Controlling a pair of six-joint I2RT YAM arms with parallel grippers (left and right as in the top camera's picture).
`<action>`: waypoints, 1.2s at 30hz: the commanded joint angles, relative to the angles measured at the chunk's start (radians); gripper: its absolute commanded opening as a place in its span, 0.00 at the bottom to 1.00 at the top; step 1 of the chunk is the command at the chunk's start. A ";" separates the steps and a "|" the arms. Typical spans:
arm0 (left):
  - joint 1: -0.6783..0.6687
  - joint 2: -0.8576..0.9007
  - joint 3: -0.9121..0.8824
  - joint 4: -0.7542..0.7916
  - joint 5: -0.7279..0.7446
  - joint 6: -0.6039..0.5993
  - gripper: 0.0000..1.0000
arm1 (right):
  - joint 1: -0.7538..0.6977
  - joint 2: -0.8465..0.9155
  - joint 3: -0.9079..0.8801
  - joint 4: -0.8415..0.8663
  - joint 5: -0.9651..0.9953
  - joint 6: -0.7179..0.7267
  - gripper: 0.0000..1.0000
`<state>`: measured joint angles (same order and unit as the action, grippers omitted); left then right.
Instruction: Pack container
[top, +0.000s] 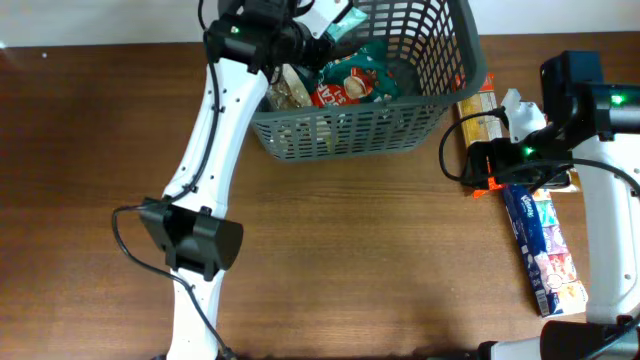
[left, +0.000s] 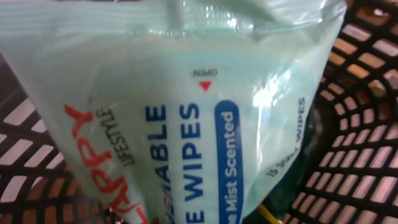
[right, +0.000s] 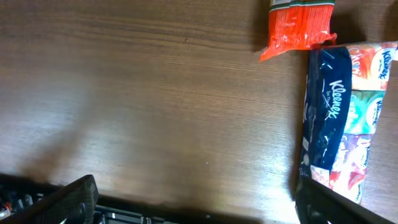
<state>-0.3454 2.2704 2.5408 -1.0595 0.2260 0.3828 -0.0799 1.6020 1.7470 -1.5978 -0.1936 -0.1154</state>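
Next, I move my right gripper next to the middle of the yellow packet (top: 486, 134) beside the basket and close it there.
The container, a dark grey lattice basket (top: 350, 130), stands at the table's far middle; its slotted wall shows in the left wrist view (left: 367, 124). My left gripper (top: 325, 35) reaches in over the basket's left rim and is shut on a pale green wipes packet (top: 345, 18). That packet fills the left wrist view (left: 186, 93) and hides the fingers. Snack packets lie inside the basket, among them a red-and-white one (top: 335, 90) and a teal one (top: 378, 65). My right gripper (top: 487, 162) (right: 199, 205) is open and empty, over bare table just right of the basket.
An orange packet (top: 487, 186) (right: 298, 28) and a long blue Kleenex tissue pack (top: 540, 245) (right: 339, 118) lie on the table at the right. A yellow packet (top: 480, 105) lies against the basket's right side. The table is brown wood.
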 joint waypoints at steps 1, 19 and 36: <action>0.009 0.018 -0.006 0.012 -0.006 0.016 0.17 | -0.006 0.000 0.014 -0.004 -0.021 0.001 0.99; 0.031 0.047 0.206 -0.146 -0.017 -0.056 0.99 | -0.006 0.000 0.015 0.012 -0.040 0.001 0.99; 0.237 -0.200 0.360 -0.353 -0.294 -0.052 0.99 | -0.006 -0.001 0.052 0.285 -0.066 0.019 0.99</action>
<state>-0.1894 2.1590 2.9307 -1.4139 -0.0246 0.3405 -0.0799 1.6020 1.7535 -1.3296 -0.2386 -0.0975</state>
